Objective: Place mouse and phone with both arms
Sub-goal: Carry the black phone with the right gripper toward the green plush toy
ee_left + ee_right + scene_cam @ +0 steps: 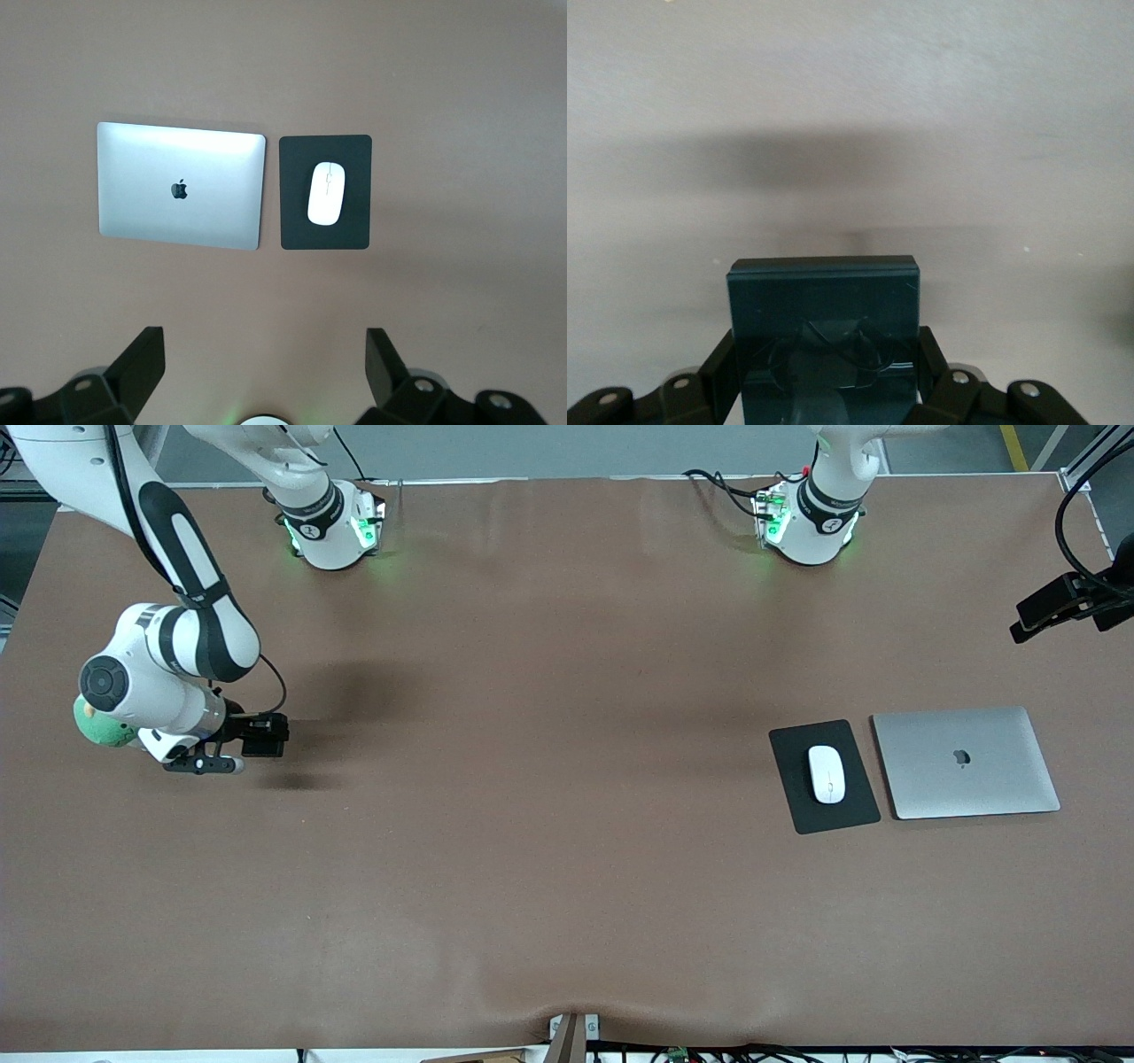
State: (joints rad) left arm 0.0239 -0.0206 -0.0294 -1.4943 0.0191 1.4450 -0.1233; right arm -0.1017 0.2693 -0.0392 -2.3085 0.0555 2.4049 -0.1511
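My right gripper is going to set something down, the black phone. I will place it on the bare brown table [245, 729] near the green round thing with that right gripper.
The white mouse [826, 773] lies on a black mat [823, 776] beside a closed silver laptop [965, 763], toward the left arm's end of the table. The left wrist view shows the mouse [325, 192] from high above, with my left gripper [263, 336] open and empty; that gripper is partly in the front view. The black phone [266, 736] hangs above the bare table toward the right arm's end, casting a shadow below it. My right gripper [251, 737] is shut on the phone [824, 301], one finger on each long side.
A green round thing [99, 726] shows partly under the right arm's wrist. My black left gripper with cables [1072, 598] juts in at the table's edge by the left arm's end. The brown table [549, 824] stretches wide between the phone and the mat.
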